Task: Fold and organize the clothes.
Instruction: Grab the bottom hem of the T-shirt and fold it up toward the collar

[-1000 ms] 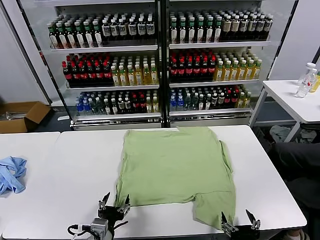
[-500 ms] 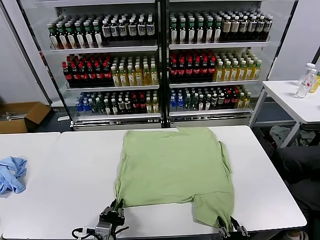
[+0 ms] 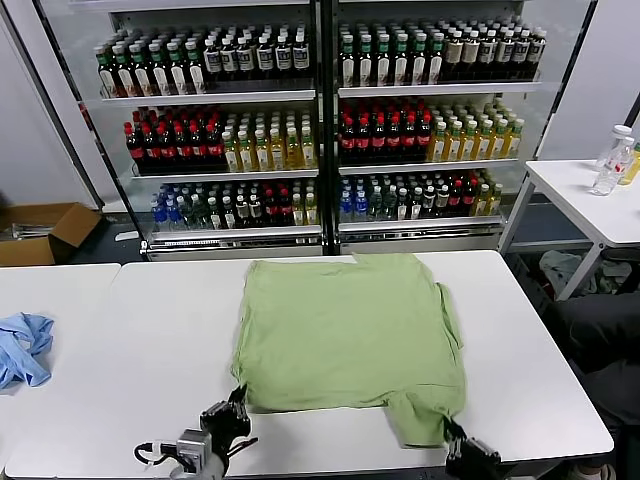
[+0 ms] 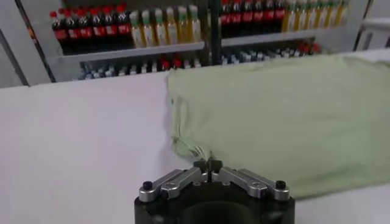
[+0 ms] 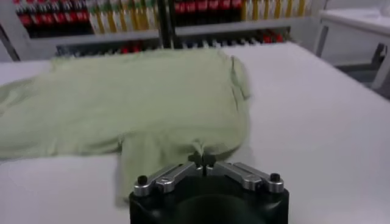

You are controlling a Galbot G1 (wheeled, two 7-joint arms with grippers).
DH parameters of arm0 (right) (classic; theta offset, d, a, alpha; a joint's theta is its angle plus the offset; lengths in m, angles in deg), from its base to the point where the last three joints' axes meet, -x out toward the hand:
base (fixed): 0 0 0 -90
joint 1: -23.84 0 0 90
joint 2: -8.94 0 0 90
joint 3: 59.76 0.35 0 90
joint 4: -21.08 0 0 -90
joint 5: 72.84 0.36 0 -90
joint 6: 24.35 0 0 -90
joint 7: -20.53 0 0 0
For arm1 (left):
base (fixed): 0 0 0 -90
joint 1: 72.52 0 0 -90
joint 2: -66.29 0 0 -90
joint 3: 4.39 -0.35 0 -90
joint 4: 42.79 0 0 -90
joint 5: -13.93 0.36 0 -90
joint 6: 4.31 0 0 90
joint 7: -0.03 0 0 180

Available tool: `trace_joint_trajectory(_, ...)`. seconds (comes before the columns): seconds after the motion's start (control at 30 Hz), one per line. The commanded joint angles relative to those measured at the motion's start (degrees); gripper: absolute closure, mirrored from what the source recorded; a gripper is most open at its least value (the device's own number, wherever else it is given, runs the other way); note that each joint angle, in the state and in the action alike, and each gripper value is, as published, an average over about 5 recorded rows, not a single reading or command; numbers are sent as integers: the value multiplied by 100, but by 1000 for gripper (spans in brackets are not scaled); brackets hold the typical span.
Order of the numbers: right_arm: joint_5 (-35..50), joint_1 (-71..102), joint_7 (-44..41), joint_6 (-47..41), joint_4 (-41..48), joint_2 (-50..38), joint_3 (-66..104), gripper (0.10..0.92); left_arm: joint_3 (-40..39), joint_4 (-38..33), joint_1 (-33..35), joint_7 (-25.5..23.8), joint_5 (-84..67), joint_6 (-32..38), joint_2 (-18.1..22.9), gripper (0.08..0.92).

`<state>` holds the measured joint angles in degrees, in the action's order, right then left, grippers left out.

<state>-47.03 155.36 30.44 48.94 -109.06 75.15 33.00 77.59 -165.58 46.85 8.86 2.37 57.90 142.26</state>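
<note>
Next, my left gripper lets go of the hem corner midway up the shirt's side edge (image 3: 254, 333) (image 4: 180, 104) that faces the light blue cloth.
The light green polo shirt (image 3: 350, 335) lies spread on the white table (image 3: 140, 340), plain side up, with no graphic showing. My left gripper (image 3: 238, 398) is shut on the shirt's near left hem corner; in the left wrist view the gripper (image 4: 208, 165) pinches the bunched cloth (image 4: 194, 149). My right gripper (image 3: 452, 432) is shut on the near right corner, a flap that hangs toward the table's front edge; in the right wrist view the gripper (image 5: 202, 159) pinches a fold of the shirt (image 5: 140, 103).
A light blue cloth (image 3: 22, 348) lies on the adjoining table at the left. Drink coolers (image 3: 320, 120) stand behind the table. A cardboard box (image 3: 40, 232) is on the floor at the left. A side table (image 3: 590, 195) with bottles stands at the right.
Both grippers went from open to shut on the shirt's near corners. The near hem has since drawn slightly away from the front edge and bunched at the grips.
</note>
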Motion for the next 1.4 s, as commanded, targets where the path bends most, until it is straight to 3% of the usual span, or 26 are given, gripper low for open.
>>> trace_joint_trajectory(0.03,391,-677,-63,330,99,-377,256,919,304,257,-900,-214,-1309,414,-178,915)
trace_joint_trajectory(0.57,424,-3339,-7,219,2148,-1042,-886,919,-326,2180,-2668,-62,-927,388,-193,915)
trace_joint_trajectory(0.9,-587,-4167,-173,63,3144,-845,-1688,911,-704,2744,-2857,105,-395,393,45,915)
trace_joint_trajectory(1.1,-741,-3799,-295,-107,2881,-640,-1668,767,-487,2257,-2408,282,-234,395,132,891)
trace_joint_trajectory(1.4,-465,-2713,-153,-54,2119,-633,-747,507,-143,1442,-1507,503,-81,522,119,650)
